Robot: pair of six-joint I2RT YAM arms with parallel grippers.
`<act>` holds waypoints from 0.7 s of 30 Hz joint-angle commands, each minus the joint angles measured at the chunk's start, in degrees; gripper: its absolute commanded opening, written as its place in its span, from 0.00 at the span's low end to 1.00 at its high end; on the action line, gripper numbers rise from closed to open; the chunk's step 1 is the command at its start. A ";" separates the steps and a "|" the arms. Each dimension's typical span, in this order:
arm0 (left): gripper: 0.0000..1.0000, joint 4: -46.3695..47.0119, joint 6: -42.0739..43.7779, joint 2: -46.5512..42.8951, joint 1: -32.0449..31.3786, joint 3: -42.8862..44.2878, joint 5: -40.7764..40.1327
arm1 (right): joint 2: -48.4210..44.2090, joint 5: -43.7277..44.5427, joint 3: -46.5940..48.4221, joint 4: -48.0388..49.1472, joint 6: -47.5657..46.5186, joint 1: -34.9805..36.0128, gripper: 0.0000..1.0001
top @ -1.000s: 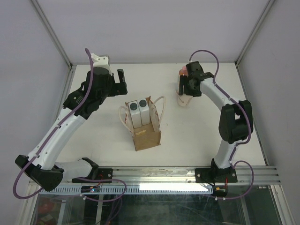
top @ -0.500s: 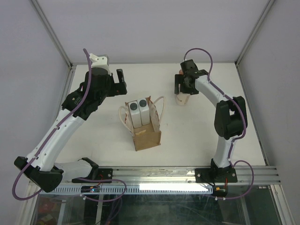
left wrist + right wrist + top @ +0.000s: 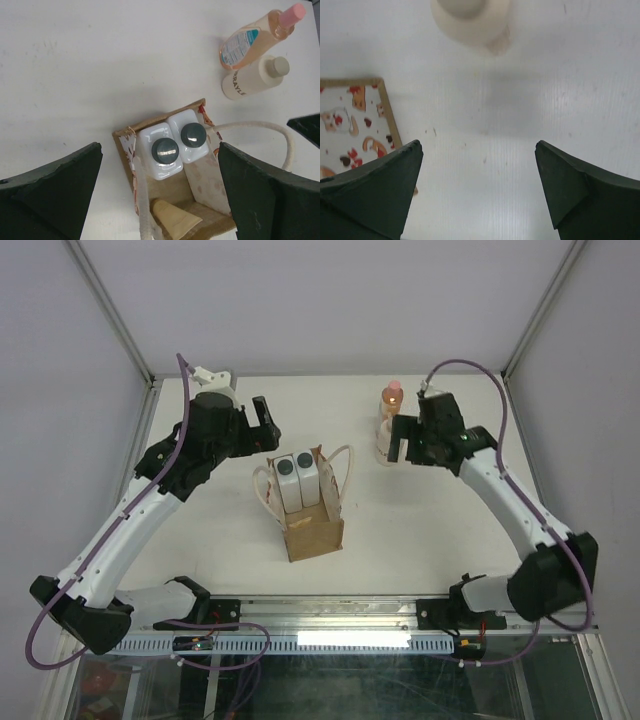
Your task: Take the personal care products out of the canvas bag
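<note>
My right gripper is to close next on the flat end of the cream tube (image 3: pixel 307 520) that lies low in the canvas bag, nearer than the white bottles.
The canvas bag (image 3: pixel 312 530) stands mid-table, open at the top. Two white bottles with dark grey caps (image 3: pixel 294 466) stand side by side in its far end; the left wrist view shows them (image 3: pixel 161 155) from above, with a cream tube-like item (image 3: pixel 176 218) lying lower in the bag (image 3: pixel 125 150). The orange bottle (image 3: pixel 390 403) and the cream bottle (image 3: pixel 384 447) stand on the table at the back right, also in the left wrist view (image 3: pixel 248 38) (image 3: pixel 252 81). My left gripper (image 3: pixel 268 426) is open and empty, above and left of the bag. My right gripper (image 3: pixel 403 440) is open and empty, just right of the cream bottle (image 3: pixel 470 17).
The bag's white loop handles (image 3: pixel 346 466) hang out to both sides. Its white side panel with red marks (image 3: pixel 347 125) shows at the left of the right wrist view. Grey walls close the table on three sides; a metal rail (image 3: pixel 330 612) runs along the near edge.
My right gripper has drawn back to the right, away from the cream bottle, and its arm has swung outward. My left gripper has shifted slightly toward the bag.
</note>
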 commanded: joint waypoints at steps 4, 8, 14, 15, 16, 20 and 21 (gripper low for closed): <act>0.99 1.16 -6.20 -4.21 0.46 -3.91 3.85 | -23.48 -12.18 -19.61 -1.92 8.84 1.19 0.95; 0.99 -0.62 -9.25 -6.08 0.51 -6.61 5.09 | -31.14 -21.79 -22.60 -0.95 11.06 1.80 0.95; 0.99 -1.69 -18.28 -9.94 0.66 -13.92 8.04 | -31.59 -34.25 -14.94 3.50 10.46 3.08 0.92; 0.99 -1.65 -19.67 -10.74 0.64 -15.67 8.43 | -30.67 -36.15 -12.73 4.23 10.24 3.40 0.91; 0.99 -1.71 -20.72 -11.42 0.68 -16.90 9.03 | -29.50 -38.08 -10.52 5.04 10.17 3.75 0.89; 0.96 -2.30 -23.44 -13.14 0.72 -20.38 11.84 | -22.62 -44.62 -3.55 10.05 12.28 8.38 0.75; 0.96 -2.56 -23.76 -13.52 0.72 -20.92 12.08 | -20.53 -44.64 -1.73 10.76 12.24 10.79 0.74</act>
